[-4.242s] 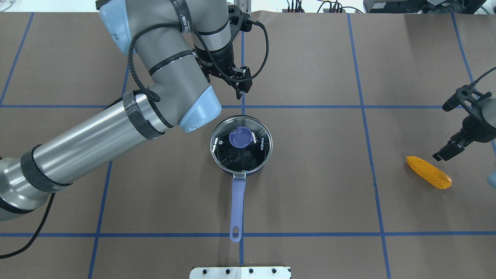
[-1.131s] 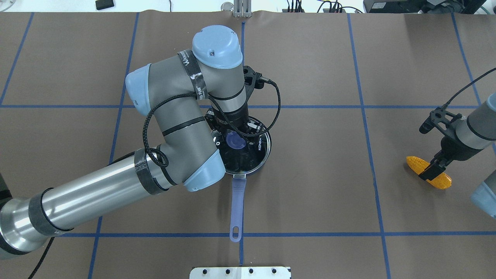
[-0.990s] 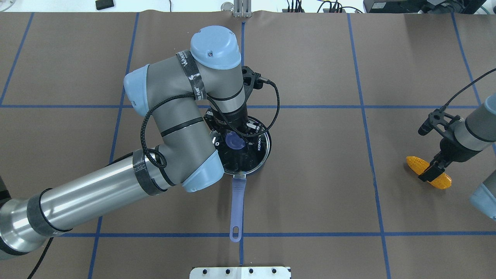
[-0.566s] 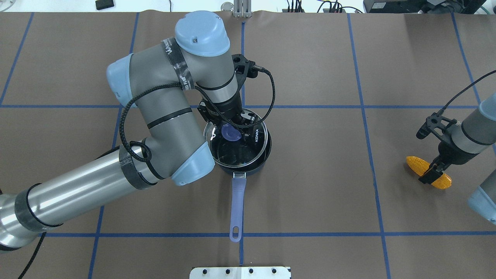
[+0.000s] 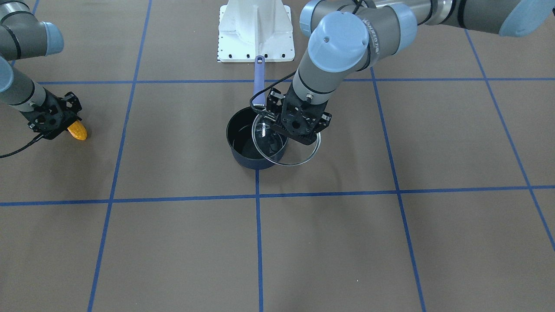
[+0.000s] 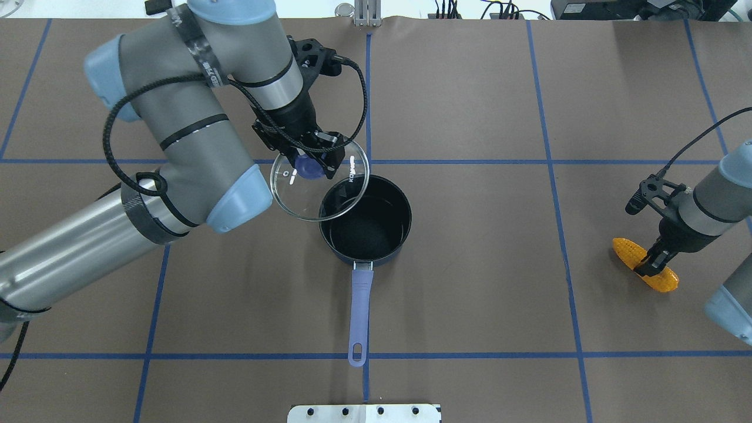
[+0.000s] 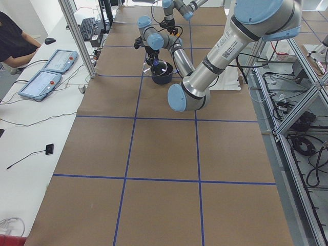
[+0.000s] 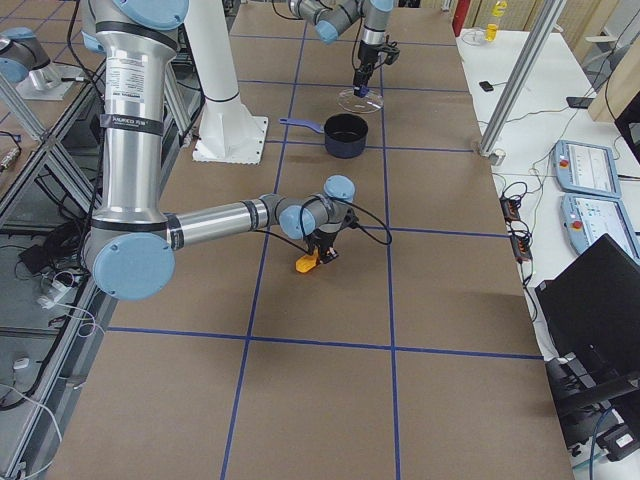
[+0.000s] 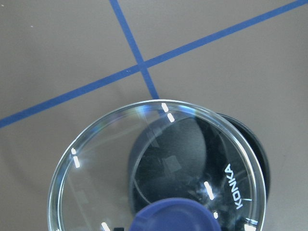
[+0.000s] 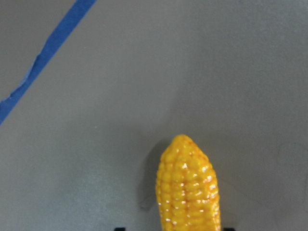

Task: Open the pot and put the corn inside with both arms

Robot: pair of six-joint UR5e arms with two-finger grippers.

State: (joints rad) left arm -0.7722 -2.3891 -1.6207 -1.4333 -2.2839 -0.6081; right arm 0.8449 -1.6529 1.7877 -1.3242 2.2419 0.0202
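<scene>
The glass lid, now in the air over the pot's rim, will go from my left gripper down between the blue tape crossings (image 5: 442, 170), away from the corn.
The navy pot (image 6: 364, 230) stands open at the table's middle, its lavender handle (image 6: 358, 311) pointing toward the robot. My left gripper (image 6: 309, 165) is shut on the blue knob (image 9: 175, 217) of the round glass lid (image 6: 294, 200) and holds the lid in the air, over the pot's far-left rim and past it. In the front view the lid (image 5: 299, 157) overlaps the pot (image 5: 249, 162). The orange-yellow corn (image 6: 624, 249) is at the far right, low at the table. My right gripper (image 6: 646, 265) is closing across its middle; the corn's tip (image 10: 187, 192) shows in the right wrist view.
The white robot base plate (image 6: 364, 413) sits at the near edge behind the pot handle. Blue tape lines (image 6: 552, 161) grid the brown table. An operator (image 7: 13, 41) sits at a side bench with tablets.
My left gripper closed on the lid knob, lifted the lid off the pot and carried it up and to the far left. My right gripper came down onto the corn, which turned slightly.
</scene>
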